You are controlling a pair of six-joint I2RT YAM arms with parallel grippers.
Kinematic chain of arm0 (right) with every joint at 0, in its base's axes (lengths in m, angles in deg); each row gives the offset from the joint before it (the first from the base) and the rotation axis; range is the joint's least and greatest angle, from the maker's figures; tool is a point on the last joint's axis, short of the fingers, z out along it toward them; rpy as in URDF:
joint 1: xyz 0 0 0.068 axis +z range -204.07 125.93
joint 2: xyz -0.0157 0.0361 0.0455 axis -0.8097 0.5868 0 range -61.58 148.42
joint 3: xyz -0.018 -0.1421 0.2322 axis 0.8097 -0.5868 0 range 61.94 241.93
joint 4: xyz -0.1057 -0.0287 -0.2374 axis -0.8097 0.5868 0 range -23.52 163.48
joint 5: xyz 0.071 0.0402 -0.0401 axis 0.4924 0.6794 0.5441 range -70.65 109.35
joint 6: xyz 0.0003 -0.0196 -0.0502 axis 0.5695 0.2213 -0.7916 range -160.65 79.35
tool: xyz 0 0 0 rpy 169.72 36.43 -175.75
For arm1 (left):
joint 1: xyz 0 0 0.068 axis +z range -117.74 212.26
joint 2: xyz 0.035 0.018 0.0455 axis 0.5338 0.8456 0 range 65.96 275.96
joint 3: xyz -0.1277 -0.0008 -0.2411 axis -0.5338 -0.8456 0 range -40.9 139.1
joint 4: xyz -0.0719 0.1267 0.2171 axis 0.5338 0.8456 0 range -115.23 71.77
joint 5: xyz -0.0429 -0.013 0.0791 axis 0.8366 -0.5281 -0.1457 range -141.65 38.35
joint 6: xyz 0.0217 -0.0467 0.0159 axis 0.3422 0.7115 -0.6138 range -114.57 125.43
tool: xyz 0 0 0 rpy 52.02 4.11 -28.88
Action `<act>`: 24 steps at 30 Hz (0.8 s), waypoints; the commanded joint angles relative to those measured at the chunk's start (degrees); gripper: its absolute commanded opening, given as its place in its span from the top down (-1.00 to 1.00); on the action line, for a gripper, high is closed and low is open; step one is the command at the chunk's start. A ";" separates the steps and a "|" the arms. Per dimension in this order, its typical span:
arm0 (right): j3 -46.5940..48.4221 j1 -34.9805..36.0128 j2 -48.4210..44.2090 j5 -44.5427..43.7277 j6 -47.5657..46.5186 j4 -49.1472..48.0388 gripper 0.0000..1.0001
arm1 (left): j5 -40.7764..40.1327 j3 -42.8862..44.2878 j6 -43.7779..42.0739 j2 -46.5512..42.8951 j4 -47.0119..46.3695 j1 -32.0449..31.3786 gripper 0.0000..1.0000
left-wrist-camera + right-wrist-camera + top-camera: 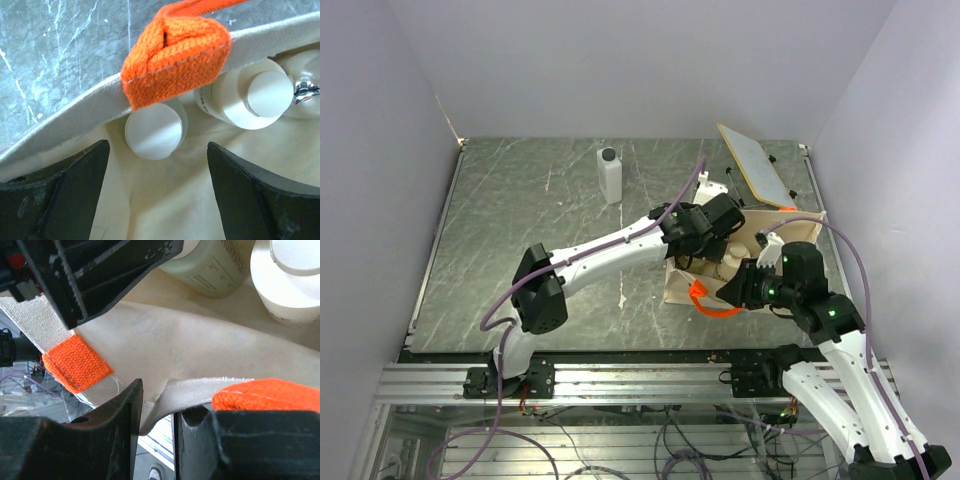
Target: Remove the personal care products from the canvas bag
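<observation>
Next, my left gripper reaches inside the canvas bag and closes on the body of the olive-green bottle (695,265) (183,118), just below its round white cap.
The canvas bag (790,232) stands open at the right of the table, its orange handle (705,300) hanging at the near side. My left gripper (708,238) is open and empty inside the bag's mouth (157,152), just above a white round cap (152,131). A cream bottle (252,97) stands beside that cap, under the bag rim (75,117). My right gripper (157,407) is shut on the bag's near rim (200,392). Inside, an olive-green bottle (215,265) and a cream round bottle (290,282) show. A white rectangular bottle with a black cap (610,173) stands on the table.
A flat tan board (755,162) leans at the back right behind the bag. Grey walls close in the table on three sides. The green marbled tabletop (520,230) lies left of the bag.
</observation>
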 commanded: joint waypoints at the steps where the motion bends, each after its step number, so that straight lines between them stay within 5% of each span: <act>1: 0.48 0.37 -1.06 4.14 0.14 0.10 0.46 | -0.12 2.99 4.24 3.92 2.41 0.58 -0.81; 13: -0.09 0.38 -2.26 1.75 -0.13 -0.35 0.46 | -6.78 7.78 7.46 10.43 10.63 0.74 -0.92; 24: -0.52 0.37 -3.12 -0.10 0.03 -0.95 0.46 | 0.03 1.90 4.55 11.70 8.54 1.54 -0.92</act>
